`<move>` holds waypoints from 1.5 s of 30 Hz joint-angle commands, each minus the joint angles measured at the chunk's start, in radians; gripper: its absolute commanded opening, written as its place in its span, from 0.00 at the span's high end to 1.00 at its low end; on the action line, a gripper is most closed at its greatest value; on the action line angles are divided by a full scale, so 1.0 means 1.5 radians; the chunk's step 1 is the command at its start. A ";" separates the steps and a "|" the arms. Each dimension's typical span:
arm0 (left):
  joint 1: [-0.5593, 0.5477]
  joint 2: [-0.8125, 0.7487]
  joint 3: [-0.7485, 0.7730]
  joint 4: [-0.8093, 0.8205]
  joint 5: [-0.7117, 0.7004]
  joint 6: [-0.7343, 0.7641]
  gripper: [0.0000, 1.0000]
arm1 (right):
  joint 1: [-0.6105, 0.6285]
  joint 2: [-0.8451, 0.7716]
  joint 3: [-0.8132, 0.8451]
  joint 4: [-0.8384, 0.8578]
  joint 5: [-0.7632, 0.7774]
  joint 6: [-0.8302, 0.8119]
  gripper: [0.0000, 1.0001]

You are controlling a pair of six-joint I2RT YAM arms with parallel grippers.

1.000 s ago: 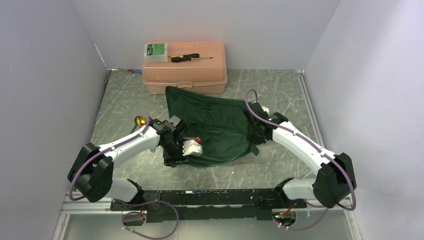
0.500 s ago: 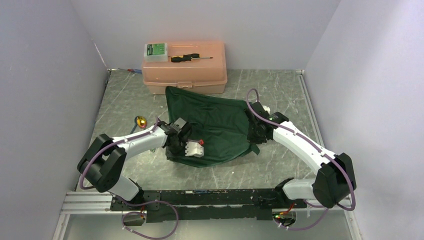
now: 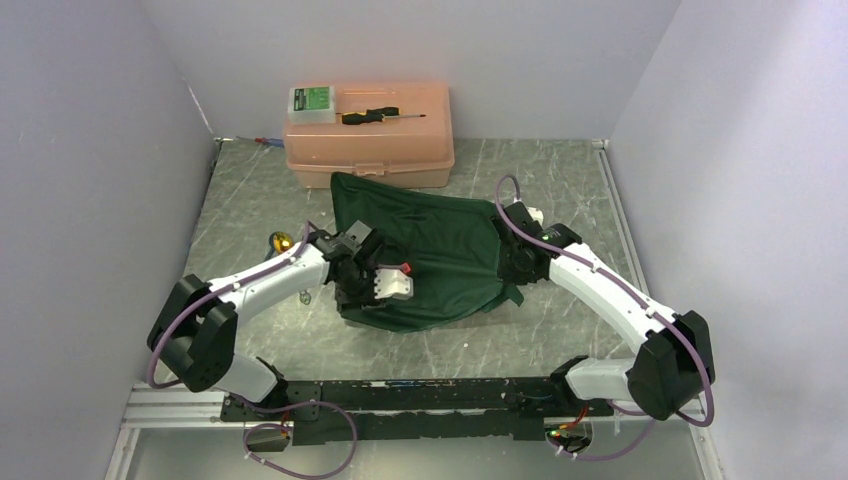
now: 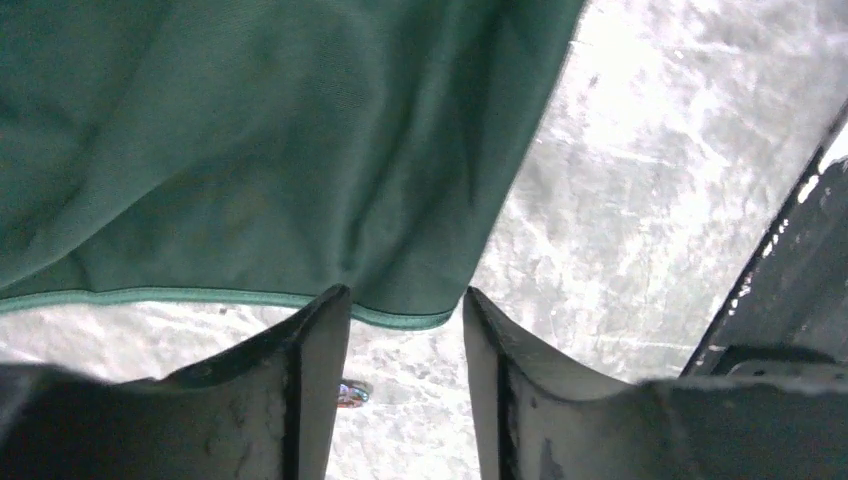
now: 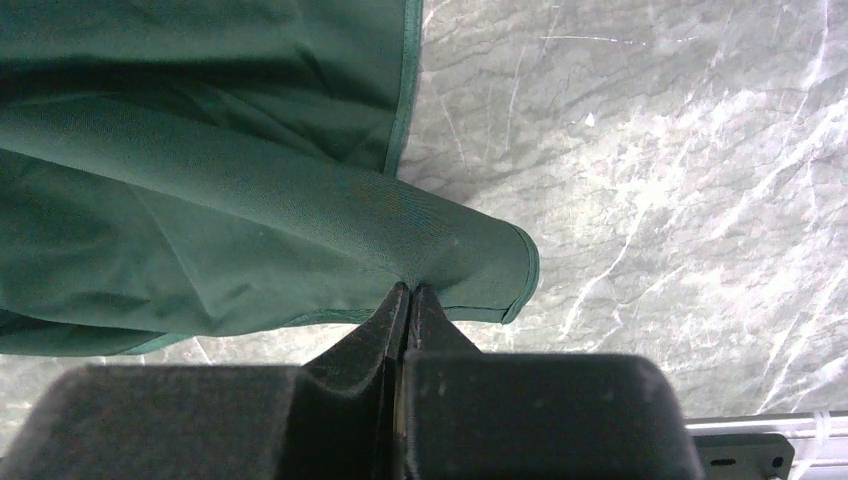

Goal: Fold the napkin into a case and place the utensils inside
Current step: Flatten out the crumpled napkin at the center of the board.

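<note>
My left gripper will take the near hemmed corner (image 4: 428, 312) and pull the napkin square before folding, because the napkin slants with its far corner against the peach box.
The dark green napkin (image 3: 430, 250) lies crumpled in the middle of the table. My right gripper (image 3: 512, 268) is shut on the napkin's right edge; in the right wrist view the closed tips (image 5: 408, 292) pinch a fold of the cloth (image 5: 250, 200). My left gripper (image 3: 352, 295) is at the napkin's near left edge. In the left wrist view it (image 4: 405, 300) is open, with the napkin's hemmed corner (image 4: 410, 312) lying at the tips. The gold utensil head (image 3: 282, 241) lies just behind my left arm. The silver utensil is not clearly visible.
A peach plastic box (image 3: 368, 150) stands at the back, touching the napkin's far corner, with a black-handled screwdriver (image 3: 380, 115) and a small green-and-white case (image 3: 312, 102) on its lid. Grey walls close in left, right and back. A small shiny bit (image 4: 350, 393) lies on the marble below my left fingers.
My left arm has moved right and away from the near edge, onto the napkin's near left edge. The napkin's near left corner has shifted slightly with it. My right gripper has barely moved.
</note>
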 commanded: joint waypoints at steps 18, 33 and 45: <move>-0.036 0.021 -0.095 0.166 -0.136 -0.047 0.97 | -0.007 0.011 0.045 0.006 -0.006 -0.015 1.00; 0.091 -0.132 0.087 -0.333 0.175 0.035 0.97 | 0.157 -0.070 -0.030 -0.133 -0.090 0.043 1.00; 0.091 -0.154 0.085 -0.368 0.157 0.031 0.97 | 0.210 -0.016 0.089 -0.232 -0.084 0.029 1.00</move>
